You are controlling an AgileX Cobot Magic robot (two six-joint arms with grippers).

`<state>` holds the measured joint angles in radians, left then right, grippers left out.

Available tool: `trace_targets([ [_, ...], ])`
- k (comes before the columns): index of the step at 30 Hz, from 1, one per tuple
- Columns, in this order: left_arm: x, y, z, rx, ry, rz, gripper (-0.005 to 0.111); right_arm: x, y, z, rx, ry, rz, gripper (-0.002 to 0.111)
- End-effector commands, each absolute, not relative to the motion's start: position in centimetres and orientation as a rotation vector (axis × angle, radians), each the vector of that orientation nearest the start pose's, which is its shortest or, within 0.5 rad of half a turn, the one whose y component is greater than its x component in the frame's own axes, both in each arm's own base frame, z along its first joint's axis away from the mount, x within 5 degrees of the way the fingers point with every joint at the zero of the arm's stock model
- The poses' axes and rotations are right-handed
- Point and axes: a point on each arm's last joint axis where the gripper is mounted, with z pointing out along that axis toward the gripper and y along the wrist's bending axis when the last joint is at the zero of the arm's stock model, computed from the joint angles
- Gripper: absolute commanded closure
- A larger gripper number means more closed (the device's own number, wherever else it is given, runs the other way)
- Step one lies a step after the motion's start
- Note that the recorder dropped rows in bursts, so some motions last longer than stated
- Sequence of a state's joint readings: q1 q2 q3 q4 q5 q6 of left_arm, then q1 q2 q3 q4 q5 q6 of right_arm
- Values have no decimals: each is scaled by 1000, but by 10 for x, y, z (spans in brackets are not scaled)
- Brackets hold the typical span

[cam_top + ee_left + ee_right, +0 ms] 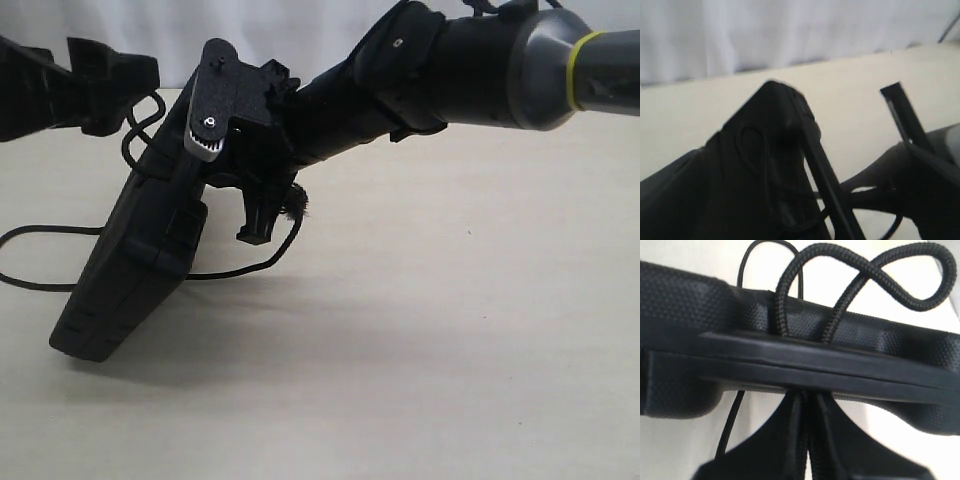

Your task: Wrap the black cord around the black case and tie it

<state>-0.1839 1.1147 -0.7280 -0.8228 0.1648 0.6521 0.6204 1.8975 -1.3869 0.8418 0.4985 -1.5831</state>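
Note:
The black case is leaning up on its lower edge, so next I lay it down flat before my right gripper takes the black cord's loop [128, 150] to tie it.
The black case [125, 270] stands tilted, with its lower end on the table and its upper end raised. My left gripper [138, 98] is beside that raised end, jaws open and not holding it. The left wrist view shows the case [755, 145] beyond the open fingers. The black cord [900, 270] crosses the rim of the case [690, 300] in two strands. Both strands run down into my right gripper [807, 402], which is shut on them with its tips against the rim. My right gripper [205, 175] sits at the case's right face. More cord [30, 232] lies looped on the table, and a frayed tip [297, 208] hangs beside the gripper.
The pale tabletop [450, 330] stretches to the right and front of the case. A white curtain [740, 35] backs the table. The right arm [480, 60] reaches in from the upper right, above the table.

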Motion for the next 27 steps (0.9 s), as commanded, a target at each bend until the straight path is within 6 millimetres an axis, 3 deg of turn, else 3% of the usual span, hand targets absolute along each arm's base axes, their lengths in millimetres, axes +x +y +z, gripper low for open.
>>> trace_targets([
  [1, 274, -39, 289, 157, 2334, -569, 15, 329, 273, 243, -1593, 1635, 344, 103],
  [5, 301, -39, 262, 246, 2420, -577, 15, 329, 273, 243, -1591, 1637, 345, 103],
  [9, 305, -39, 256, 302, 2418, -549, 21, 329, 273, 243, -1591, 1637, 345, 103],
  [11, 307, -39, 259, 307, 2407, -545, 44, 329, 273, 243, -1591, 1637, 345, 103],
  [12, 308, -38, 259, 297, 2399, -535, 60, 329, 273, 243, -1591, 1637, 345, 103],
  [16, 308, -37, 259, 292, 2394, -527, 101, 329, 272, 243, -1588, 1637, 341, 103],
  [18, 308, -37, 259, 292, 2394, -527, 107, 329, 272, 243, -1588, 1637, 341, 103],
  [27, 303, -33, 281, 276, 2300, -451, 107, 333, 272, 244, -1444, 1738, 369, 103],
])
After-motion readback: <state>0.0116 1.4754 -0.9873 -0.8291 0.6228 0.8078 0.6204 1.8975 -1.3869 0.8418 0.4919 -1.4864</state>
